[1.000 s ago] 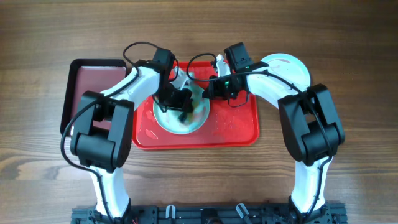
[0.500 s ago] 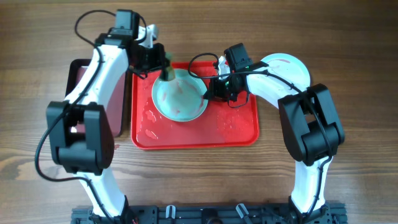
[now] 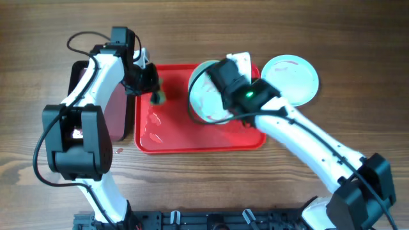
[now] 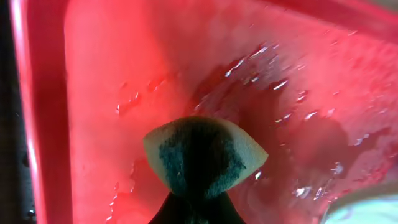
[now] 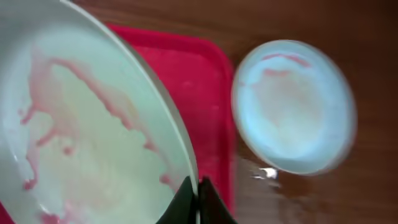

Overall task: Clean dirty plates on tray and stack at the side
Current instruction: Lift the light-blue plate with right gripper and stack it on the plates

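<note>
I will use my right gripper to set the light blue plate, now held tilted above the red tray, down on the other light blue plate (image 3: 289, 79) (image 5: 294, 107) that sits beside the red tray.
The red tray (image 3: 185, 137) lies at the table's middle, wet. My right gripper (image 3: 223, 102) is shut on the rim of a light blue plate (image 3: 204, 96) and holds it tilted above the tray's right half. Red smears show on that plate in the right wrist view (image 5: 81, 137). A second light blue plate (image 3: 291, 78) with a red smear lies on the table to the right of the tray, also in the right wrist view (image 5: 292, 106). My left gripper (image 3: 153, 89) is shut on a green and yellow sponge (image 4: 202, 155) over the tray's left part. No third plate is in view.
A dark maroon tray (image 3: 118, 115) with a black rim lies left of the red tray, partly under my left arm. Water drops lie on the red tray's floor (image 4: 298, 93).
My right gripper has lifted the plate off the tray and carried it to the right, tilted. My left gripper with the sponge has moved off the plate to the tray's left part.
</note>
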Tool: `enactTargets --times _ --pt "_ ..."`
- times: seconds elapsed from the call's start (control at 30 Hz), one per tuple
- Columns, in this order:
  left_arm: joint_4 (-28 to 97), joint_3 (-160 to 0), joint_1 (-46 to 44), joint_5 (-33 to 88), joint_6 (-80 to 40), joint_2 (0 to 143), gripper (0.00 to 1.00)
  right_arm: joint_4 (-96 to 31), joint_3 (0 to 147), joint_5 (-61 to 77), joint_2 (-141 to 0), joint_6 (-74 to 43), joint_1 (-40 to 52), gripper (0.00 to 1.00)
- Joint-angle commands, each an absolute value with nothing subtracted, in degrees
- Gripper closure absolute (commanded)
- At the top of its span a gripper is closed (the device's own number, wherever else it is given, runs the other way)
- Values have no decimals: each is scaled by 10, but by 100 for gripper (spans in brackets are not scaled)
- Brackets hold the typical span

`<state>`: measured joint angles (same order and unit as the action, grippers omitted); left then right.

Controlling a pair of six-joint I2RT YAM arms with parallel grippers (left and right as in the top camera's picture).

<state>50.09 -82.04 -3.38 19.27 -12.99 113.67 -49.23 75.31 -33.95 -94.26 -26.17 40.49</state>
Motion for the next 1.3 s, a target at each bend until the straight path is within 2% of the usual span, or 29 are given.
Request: enactTargets --times 0.0,0.07,0.33,0.7,1.13,1.2,1.27 --pt "492 -793 -37 187 -145 1127 96 -523 754 -585 -937 -323 469 96" --pt "486 -787 -48 187 -146 1127 96 -535 754 -664 -937 -332 511 96" --pt "469 -787 -83 181 -147 1127 96 -540 754 -769 -937 -297 571 96" --pt "465 -787 -89 181 -147 1127 96 -540 754 -784 -937 -290 583 96" --pt "465 -787 -89 181 -147 1127 96 -539 754 -760 -937 -292 583 96" --pt "465 -787 -89 181 -147 1127 96 -536 754 -712 -937 -321 575 96" --pt "465 -787 -89 181 -147 1127 96 -531 754 -568 -937 -332 536 96"
